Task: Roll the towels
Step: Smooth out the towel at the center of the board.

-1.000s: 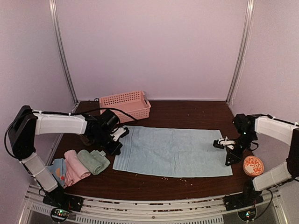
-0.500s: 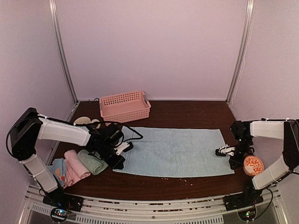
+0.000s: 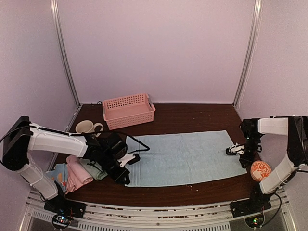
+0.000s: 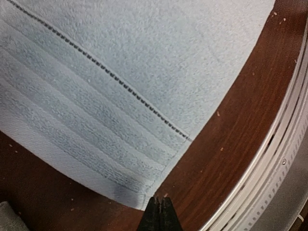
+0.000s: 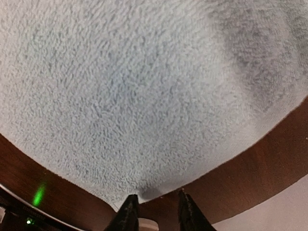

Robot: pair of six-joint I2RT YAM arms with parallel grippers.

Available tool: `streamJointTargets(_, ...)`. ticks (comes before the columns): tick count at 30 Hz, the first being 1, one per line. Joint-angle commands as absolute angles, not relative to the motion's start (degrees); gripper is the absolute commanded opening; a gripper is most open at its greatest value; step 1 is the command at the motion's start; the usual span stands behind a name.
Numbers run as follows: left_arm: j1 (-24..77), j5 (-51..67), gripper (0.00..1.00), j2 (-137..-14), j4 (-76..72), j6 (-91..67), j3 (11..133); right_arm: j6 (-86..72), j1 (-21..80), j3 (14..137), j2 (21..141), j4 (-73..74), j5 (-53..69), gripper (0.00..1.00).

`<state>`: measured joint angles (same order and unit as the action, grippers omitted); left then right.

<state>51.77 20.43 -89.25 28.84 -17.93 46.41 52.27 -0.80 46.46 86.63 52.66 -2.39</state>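
Observation:
My right gripper needs to grab the light blue towel's far corner [image 3: 225, 131], the one away from the pink basket.
A light blue towel [image 3: 185, 158] lies spread flat across the middle of the table. My left gripper [image 3: 128, 167] is low at its near left corner. In the left wrist view its jaws [image 4: 159, 201] are shut, with the tips touching the table right beside the towel's corner [image 4: 139, 196]; no cloth shows between them. My right gripper [image 3: 236, 149] is at the towel's right edge. In the right wrist view it [image 5: 157, 208] is open, with the towel's edge [image 5: 144, 187] just ahead of the gap. Rolled pink [image 3: 77, 172] and sage green [image 3: 97, 171] towels and a blue dotted towel [image 3: 57, 173] lie at the front left.
A pink perforated basket [image 3: 129, 109] stands at the back left, with a cream mug [image 3: 86, 127] in front of it. An orange patterned dish [image 3: 260, 170] sits at the front right beside the right arm. The table's metal front rail [image 4: 288, 159] runs close to the left gripper.
My left gripper has moved from midway along the towel's left edge toward the front, to its near left corner. The towel has shifted right and turned slightly. The right gripper has moved slightly right.

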Motion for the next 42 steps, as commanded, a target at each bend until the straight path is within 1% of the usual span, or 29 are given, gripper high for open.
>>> streamJointTargets(1,51.29,17.24,0.0,-83.49,31.44,-15.93,52.59,54.94,-1.14,54.59,83.03,62.46,1.48,0.34)
streamJointTargets(4,48.52,10.38,0.01,-84.1,32.74,-16.32,58.03,54.43,-1.14,61.28,80.14,62.32,2.17,0.39)
streamJointTargets(7,43.95,1.67,0.02,-87.63,32.08,-18.35,63.07,49.08,-1.22,69.92,84.55,60.21,5.43,0.41)
streamJointTargets(9,41.02,0.36,0.0,-90.73,29.55,-19.28,65.38,44.78,-1.32,74.01,90.02,58.85,8.42,0.39)
streamJointTargets(12,38.61,1.17,0.0,-96.19,24.24,-19.5,68.94,38.18,-1.31,79.07,99.03,56.42,12.6,0.28)
streamJointTargets(14,38.48,2.1,0.0,-100.24,21.86,-18.82,71.32,34.96,-1.32,81.09,104.34,53.92,14.48,0.24)
streamJointTargets(19,38.46,1.37,0.0,-109.37,18.71,-18.9,74.44,29.95,-1.32,84.31,111.65,48.75,15.14,0.2)
streamJointTargets(24,38.32,0.17,0.0,-114.18,17.89,-19.09,74.22,28.57,-1.32,85.74,116.62,46.01,16.31,0.19)
streamJointTargets(30,35.69,-5.85,0.0,-115.31,19.09,-21.32,72.47,26.95,-1.4,87.95,120.74,45.07,12.45,0.18)
streamJointTargets(33,34.02,-6.61,0.0,-115.68,19.2,-21.83,72.07,26.23,-1.41,88.87,121.35,46.02,12.42,0.19)
streamJointTargets(35,33.74,-5.94,0.0,-115.71,19.33,-21.55,72.47,26.15,-1.25,89.49,121.34,47.29,14.38,0.2)
streamJointTargets(39,33.73,-0.48,0.0,-113.64,19.05,-19.51,73.53,25.81,-1.27,92.8,119.81,49.94,20.22,0.23)
streamJointTargets(42,33.71,-0.37,0.0,-110.57,18.79,-18.83,74.12,23.82,-1.7,96.37,118.35,50.43,22.96,0.26)
